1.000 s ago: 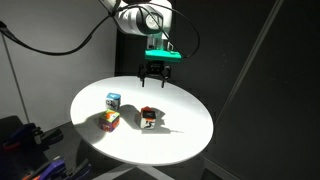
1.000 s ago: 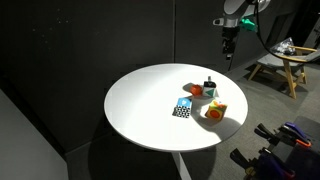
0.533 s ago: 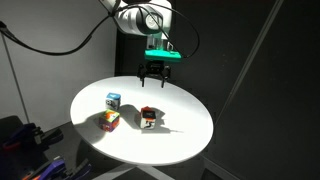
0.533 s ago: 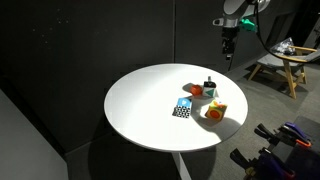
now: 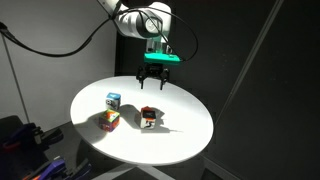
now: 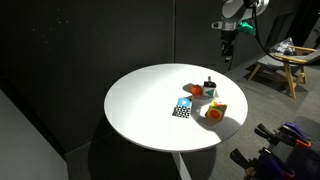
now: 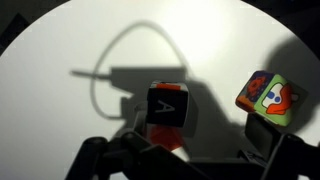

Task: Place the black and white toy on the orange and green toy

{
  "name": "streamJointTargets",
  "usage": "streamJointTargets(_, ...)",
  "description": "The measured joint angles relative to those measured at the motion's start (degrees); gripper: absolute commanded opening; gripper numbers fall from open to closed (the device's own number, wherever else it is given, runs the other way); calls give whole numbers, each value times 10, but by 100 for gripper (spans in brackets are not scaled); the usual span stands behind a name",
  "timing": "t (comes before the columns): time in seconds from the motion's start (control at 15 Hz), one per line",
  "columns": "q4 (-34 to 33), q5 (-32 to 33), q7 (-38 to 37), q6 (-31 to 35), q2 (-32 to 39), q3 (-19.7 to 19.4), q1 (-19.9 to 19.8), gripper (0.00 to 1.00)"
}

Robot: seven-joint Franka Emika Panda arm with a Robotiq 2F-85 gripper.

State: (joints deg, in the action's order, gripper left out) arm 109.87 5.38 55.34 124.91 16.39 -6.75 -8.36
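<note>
The robot's gripper needs to close on the upper part point(image 5: 148, 111) point(image 7: 168, 103) of the black and white toy, since that toy goes onto the orange and green toy.
The black and white toy point(image 5: 148, 117) stands on the round white table point(image 5: 185, 135). It also shows in an exterior view point(image 6: 208, 88) and in the wrist view point(image 7: 167, 105), where its black face carries a white letter. The orange and green toy point(image 5: 109, 119) sits apart from it, and shows in an exterior view point(image 6: 214, 111) and at the right of the wrist view point(image 7: 268, 97). My gripper point(image 5: 152, 78) hangs open and empty above the table's far part, well above the toys; it also shows in an exterior view point(image 6: 228, 52) and in the wrist view point(image 7: 195, 165).
A blue-and-white cube point(image 5: 113, 100) stands next to the orange and green toy, also seen in an exterior view point(image 6: 183, 109). The table edge point(image 6: 130, 130) drops to a dark floor. A wooden armchair point(image 6: 283, 62) and dark curtains stand beyond.
The gripper has shifted only very slightly above the table. The toys have not moved.
</note>
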Motion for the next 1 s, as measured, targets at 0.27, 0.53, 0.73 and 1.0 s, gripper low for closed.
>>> streamJointTargets(0.27, 0, -7, 2, 24, 17, 8, -12, 100)
streamJointTargets(0.53, 1, -14, 12, 60, 42, 17, -21, 100)
streamJointTargets(0.73, 1, -15, 17, 85, 65, 26, -28, 100)
streamJointTargets(1.0, 1, -19, 36, 118, 91, 41, -39, 100)
